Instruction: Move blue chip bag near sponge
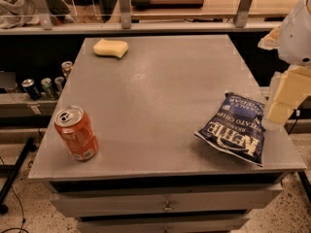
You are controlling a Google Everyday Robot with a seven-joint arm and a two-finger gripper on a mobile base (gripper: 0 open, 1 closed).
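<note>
The blue chip bag's middle [240,122], between its far and near ends, is the spot my gripper will go to next and close on.
The blue chip bag [234,127] lies flat near the front right corner of the grey table [160,81], its white "Kettle" lettering facing the front. The pale yellow sponge [111,48] lies at the far left corner of the table, well apart from the bag. My gripper [284,101] is at the right edge of the view, above the table's right edge and just right of the bag's far end. It holds nothing that I can see, and part of it is cut off by the frame.
An orange can [76,133] stands upright near the front left corner. Several drink cans [46,84] sit on a lower shelf left of the table. A railing and counter [146,13] run behind the table. Drawers [165,203] are below the front edge.
</note>
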